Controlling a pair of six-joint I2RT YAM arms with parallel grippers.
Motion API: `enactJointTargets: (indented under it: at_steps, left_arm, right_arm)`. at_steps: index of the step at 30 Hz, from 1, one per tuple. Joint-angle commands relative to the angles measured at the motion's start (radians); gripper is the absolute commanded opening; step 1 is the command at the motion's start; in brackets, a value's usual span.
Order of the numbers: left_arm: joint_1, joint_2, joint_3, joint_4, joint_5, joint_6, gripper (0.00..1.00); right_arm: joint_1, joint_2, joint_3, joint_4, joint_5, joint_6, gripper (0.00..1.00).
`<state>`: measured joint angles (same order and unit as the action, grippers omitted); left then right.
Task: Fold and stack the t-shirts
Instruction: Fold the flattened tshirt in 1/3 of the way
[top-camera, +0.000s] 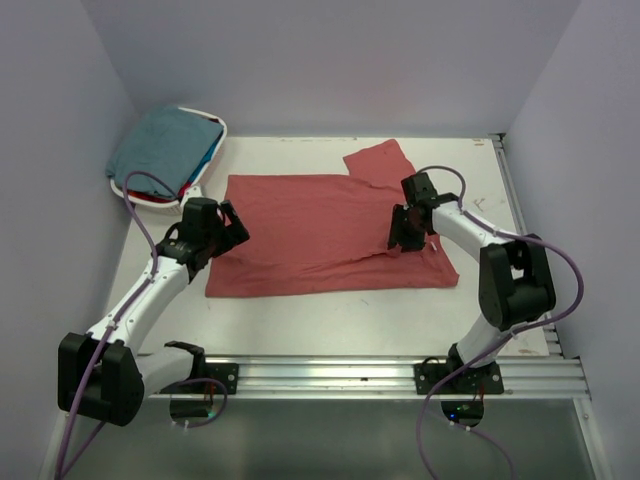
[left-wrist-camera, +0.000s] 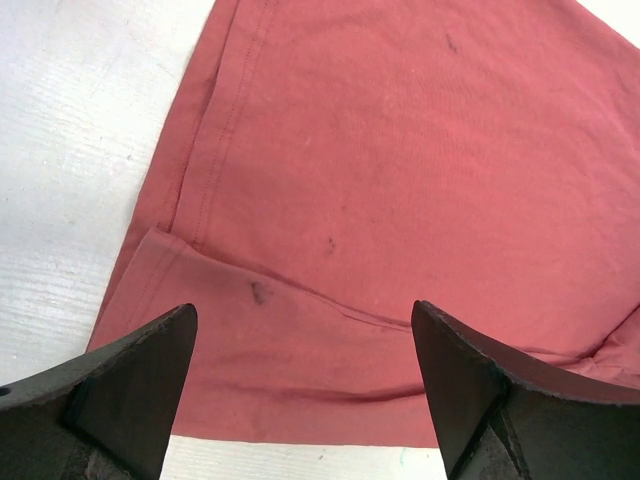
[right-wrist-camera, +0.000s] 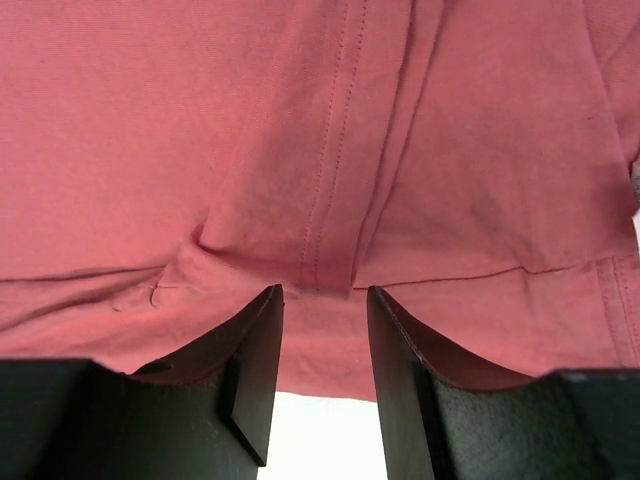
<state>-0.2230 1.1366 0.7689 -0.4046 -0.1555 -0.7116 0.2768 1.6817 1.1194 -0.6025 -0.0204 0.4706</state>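
I can see the creased seam doubles back over the brick-red t-shirt, so next I pinch the seam's near end (right-wrist-camera: 326, 284) with my right gripper and pull it flat before the next fold.
A faded brick-red t-shirt (top-camera: 320, 230) lies spread flat across the middle of the table, one sleeve pointing to the back. My left gripper (top-camera: 230, 233) hovers over its left edge. In the left wrist view the jaws of my left gripper (left-wrist-camera: 305, 330) stand wide open above the folded hem (left-wrist-camera: 250, 350), with nothing between them. My right gripper (top-camera: 405, 238) sits over the shirt's right part. In the right wrist view its fingers (right-wrist-camera: 325, 295) are partly apart, and a creased seam (right-wrist-camera: 330, 250) lies just ahead of the tips, unpinched. A muted teal t-shirt (top-camera: 165, 140) tops a pile in the basket.
The white oval basket (top-camera: 222, 130) stands at the far left corner, with bits of bright blue and red cloth (top-camera: 200, 172) under the teal one. Grey walls close in the left, the back and the right. A metal rail (top-camera: 380, 375) runs along the near edge.
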Motion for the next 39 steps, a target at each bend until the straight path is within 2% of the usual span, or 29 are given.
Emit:
enactJointTargets:
  at_steps: [1, 6, 8, 10, 11, 12, 14, 19, 20, 21, 24, 39]
  left_arm:
    - [-0.003, -0.012, 0.000, 0.039, -0.021, 0.012, 0.92]
    - [-0.003, -0.009, -0.006, 0.038, -0.024, 0.012, 0.92]
    - [-0.003, -0.011, -0.006, 0.039, -0.027, 0.014, 0.92]
    - [-0.003, -0.011, -0.008, 0.038, -0.029, 0.015, 0.92]
    - [-0.003, -0.011, -0.010, 0.038, -0.030, 0.015, 0.91]
    - [-0.003, -0.012, -0.011, 0.038, -0.030, 0.015, 0.91]
    - [-0.003, -0.014, -0.013, 0.038, -0.030, 0.015, 0.90]
    - [-0.003, -0.023, -0.016, 0.036, -0.029, 0.017, 0.88]
    - [-0.003, -0.024, -0.016, 0.038, -0.027, 0.017, 0.88]
    - [-0.003, -0.028, -0.016, 0.038, -0.027, 0.017, 0.88]
    - [-0.003, -0.029, -0.020, 0.041, -0.026, 0.018, 0.88]
    - [-0.003, -0.026, -0.026, 0.038, -0.026, 0.023, 0.88]
  right_arm:
    - [0.004, 0.019, 0.022, 0.043, -0.041, 0.010, 0.42]
    - [0.004, 0.053, 0.023, 0.047, -0.038, 0.013, 0.42]
    - [0.004, 0.061, 0.022, 0.056, -0.041, 0.013, 0.38]
    - [0.004, 0.065, 0.020, 0.064, -0.049, 0.011, 0.29]
    - [0.004, 0.065, 0.019, 0.064, -0.049, 0.013, 0.15]
    - [0.004, 0.064, 0.019, 0.064, -0.050, 0.013, 0.09]
    - [0.005, 0.049, 0.016, 0.064, -0.050, 0.013, 0.00]
    - [0.004, 0.000, 0.019, 0.035, -0.036, 0.007, 0.00]
    - [0.004, -0.007, 0.020, 0.027, -0.029, 0.005, 0.08]
    - [0.004, -0.022, 0.022, 0.014, -0.023, -0.004, 0.25]
    - [0.004, -0.042, 0.020, 0.000, -0.006, -0.010, 0.37]
    - [0.004, 0.050, -0.026, 0.044, -0.062, -0.006, 0.40]
